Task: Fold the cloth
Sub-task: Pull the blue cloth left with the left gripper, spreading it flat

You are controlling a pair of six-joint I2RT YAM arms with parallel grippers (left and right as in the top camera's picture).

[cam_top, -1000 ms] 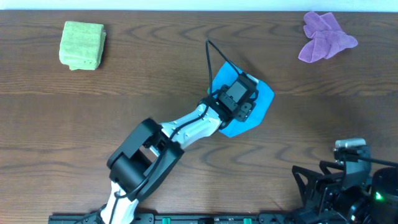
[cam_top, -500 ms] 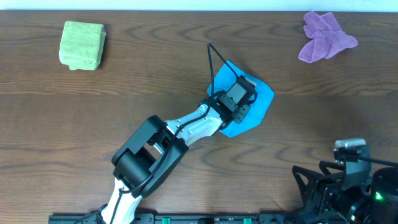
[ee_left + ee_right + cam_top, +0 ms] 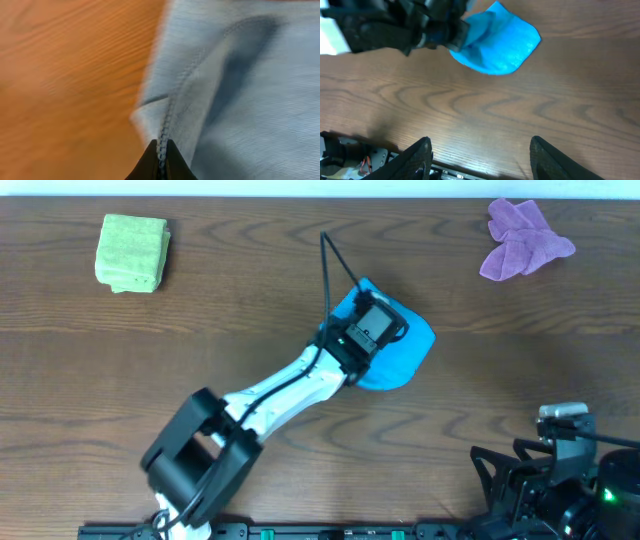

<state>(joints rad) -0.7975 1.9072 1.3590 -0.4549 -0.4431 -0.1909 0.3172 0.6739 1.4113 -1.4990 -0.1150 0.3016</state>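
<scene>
The blue cloth's hem sticks up in a fold at my left gripper, so I will open it, take the cloth's outer edge (image 3: pixel 139 118) and pull it flat before folding.
The blue cloth (image 3: pixel 408 350) lies mid-table, bunched under my left arm. My left gripper (image 3: pixel 374 330) sits over the cloth's left part. In the left wrist view the left gripper (image 3: pixel 161 152) is shut on the cloth's stitched hem (image 3: pixel 170 112), and the pale blue fabric (image 3: pixel 250 100) rises in a fold to the right of it. My right gripper (image 3: pixel 480 142) stands open over bare wood near the table's front right, nothing between its fingers. From there the blue cloth (image 3: pixel 502 45) shows far ahead, with the left arm (image 3: pixel 395 25) beside it.
A folded green cloth (image 3: pixel 131 252) lies at the back left. A crumpled purple cloth (image 3: pixel 524 237) lies at the back right. The right arm's gripper and wrist fill the front right corner. A black cable (image 3: pixel 333 265) loops up from the left wrist.
My left gripper has shut on the cloth's hem and shifted slightly back and left. The cloth's edge has bunched and lifted with it. The right arm has not moved.
</scene>
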